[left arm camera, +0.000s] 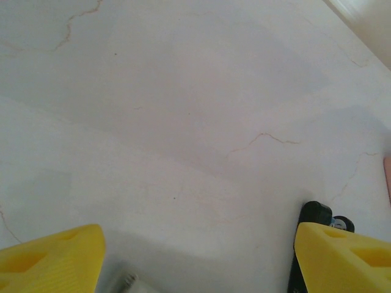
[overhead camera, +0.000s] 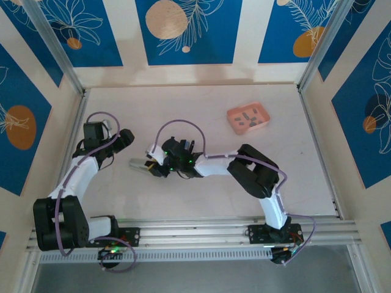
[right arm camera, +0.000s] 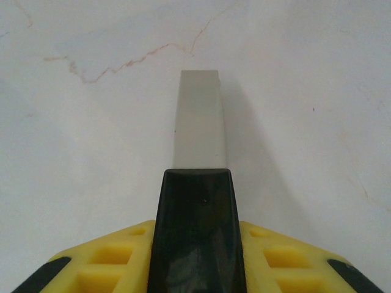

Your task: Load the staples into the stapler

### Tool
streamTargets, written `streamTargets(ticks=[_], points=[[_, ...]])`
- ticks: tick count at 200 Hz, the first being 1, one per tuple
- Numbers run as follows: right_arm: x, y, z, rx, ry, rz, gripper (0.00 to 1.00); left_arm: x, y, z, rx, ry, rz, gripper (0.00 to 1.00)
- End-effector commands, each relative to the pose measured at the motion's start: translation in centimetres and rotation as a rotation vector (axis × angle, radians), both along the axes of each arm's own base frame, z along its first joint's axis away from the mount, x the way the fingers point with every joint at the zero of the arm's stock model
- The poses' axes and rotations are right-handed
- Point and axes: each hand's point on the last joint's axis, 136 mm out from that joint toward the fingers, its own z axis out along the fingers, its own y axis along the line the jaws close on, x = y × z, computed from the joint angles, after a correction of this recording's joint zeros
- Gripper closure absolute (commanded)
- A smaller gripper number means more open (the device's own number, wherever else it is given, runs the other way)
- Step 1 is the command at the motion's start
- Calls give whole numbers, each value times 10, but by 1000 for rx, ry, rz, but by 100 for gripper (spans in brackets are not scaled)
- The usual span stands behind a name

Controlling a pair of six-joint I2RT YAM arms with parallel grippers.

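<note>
The grey stapler with the black end will leave my right gripper on the bare table (overhead camera: 187,190) between that gripper's wrist and the near rails.
A grey stapler with a black end (right arm camera: 197,232) sits clamped between the yellow fingers of my right gripper (right arm camera: 195,227), which is shut on it. Its grey body (right arm camera: 198,119) sticks out ahead, over the table. From above, the right gripper (overhead camera: 154,166) reaches left across the table's middle, and the stapler (overhead camera: 135,163) pokes out to its left. My left gripper (overhead camera: 122,139) hovers just up and left of that, jaws wide open (left arm camera: 197,237) with bare table between them. The staples (overhead camera: 247,118) lie as small dark strips in the salmon-pink tray (overhead camera: 233,116) at the back right.
The white marble-look table (overhead camera: 201,110) is walled by blue patterned panels at the back and sides. A small grey end of the stapler (left arm camera: 125,282) shows at the bottom edge of the left wrist view. Rails holding the arm bases run along the near edge (overhead camera: 195,235).
</note>
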Motion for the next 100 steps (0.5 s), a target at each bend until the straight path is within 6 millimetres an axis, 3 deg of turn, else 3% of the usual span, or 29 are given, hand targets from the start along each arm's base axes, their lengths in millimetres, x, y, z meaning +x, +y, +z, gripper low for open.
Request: streamTargets(ticks=[1,30,100], points=[[-10,-1,60,137,-77,73,70,4,-10,23,-5,-57,-63,20],[-33,-26,68,132,-76,133,73,5,-23,29,2,-75,-115,21],[-84,-95,61,73,-68,311,78,10,-69,38,34,-140,-287,23]])
